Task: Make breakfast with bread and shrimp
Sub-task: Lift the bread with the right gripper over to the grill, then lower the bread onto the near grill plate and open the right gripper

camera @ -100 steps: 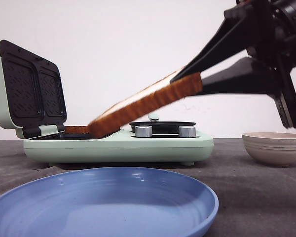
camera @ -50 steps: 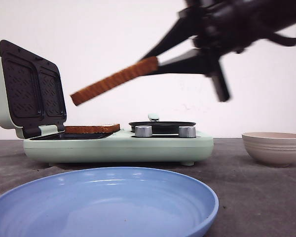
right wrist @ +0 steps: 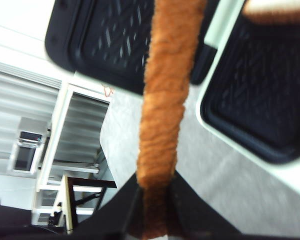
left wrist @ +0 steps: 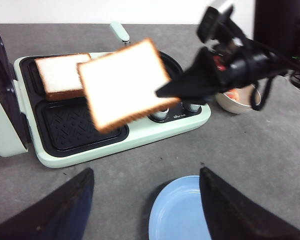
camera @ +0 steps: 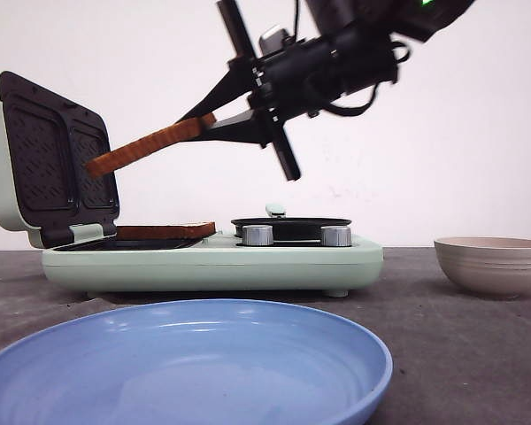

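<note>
I should use my right gripper to set its slice of bread free on the sandwich maker's empty black plate [camera: 120, 230] [right wrist: 240, 92], beside the flat slice. Its slice is still tilted above the maker.
My right gripper [camera: 203, 124] is shut on the edge of one bread slice [camera: 146, 148], holding it tilted in the air above the open mint-green sandwich maker [camera: 212, 261]. In the left wrist view this bread slice [left wrist: 122, 82] hangs over the maker's near black plate. A second bread slice [left wrist: 57, 75] lies flat in the far plate. My left gripper [left wrist: 145, 170] is open and empty above the table, back from the maker. Something orange shows in the bowl [left wrist: 240, 105], mostly hidden by the right arm; I cannot tell if it is the shrimp.
The maker's lid [camera: 53, 159] stands open at the left. A small round black pan [camera: 292, 226] with two silver knobs sits on its right half. A blue plate [camera: 186, 363] lies at the front, and the beige bowl [camera: 494, 264] stands at the right.
My right gripper has brought the slice in over the maker, carrying it up and to the left. The slice in the plate has not moved.
</note>
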You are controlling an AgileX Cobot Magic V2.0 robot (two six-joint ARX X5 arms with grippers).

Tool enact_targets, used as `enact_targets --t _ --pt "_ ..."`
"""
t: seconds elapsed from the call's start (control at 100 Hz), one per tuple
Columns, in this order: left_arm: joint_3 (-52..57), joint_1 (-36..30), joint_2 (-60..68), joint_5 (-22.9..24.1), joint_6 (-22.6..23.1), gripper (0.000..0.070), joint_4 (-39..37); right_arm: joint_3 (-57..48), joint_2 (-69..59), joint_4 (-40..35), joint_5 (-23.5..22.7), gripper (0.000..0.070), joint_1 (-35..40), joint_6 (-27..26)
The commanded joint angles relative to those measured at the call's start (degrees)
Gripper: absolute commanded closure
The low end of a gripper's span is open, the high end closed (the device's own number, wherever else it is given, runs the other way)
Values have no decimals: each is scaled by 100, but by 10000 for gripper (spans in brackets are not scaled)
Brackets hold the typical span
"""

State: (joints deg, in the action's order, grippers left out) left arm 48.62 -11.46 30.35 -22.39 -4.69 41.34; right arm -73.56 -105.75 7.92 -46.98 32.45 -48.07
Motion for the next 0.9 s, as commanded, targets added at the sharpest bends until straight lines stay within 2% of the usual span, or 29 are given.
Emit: enact_targets --t 0.0,0.17,0.44,0.65,0.89 --pt "68 -2 15 4 -37 345 -66 -293 -256 35 -63 700 35 -122" --pt "68 -2 15 4 -37 345 -66 -706 -664 35 -101 700 48 -280" --pt "68 0 15 4 -35 345 -66 -756 -970 68 -72 700 212 -409" --pt "68 -2 15 2 -39 345 -66 -756 -1008 72 363 700 365 -448" --pt "68 -2 -7 2 -57 345 -66 -756 -1008 48 636 700 382 -555"
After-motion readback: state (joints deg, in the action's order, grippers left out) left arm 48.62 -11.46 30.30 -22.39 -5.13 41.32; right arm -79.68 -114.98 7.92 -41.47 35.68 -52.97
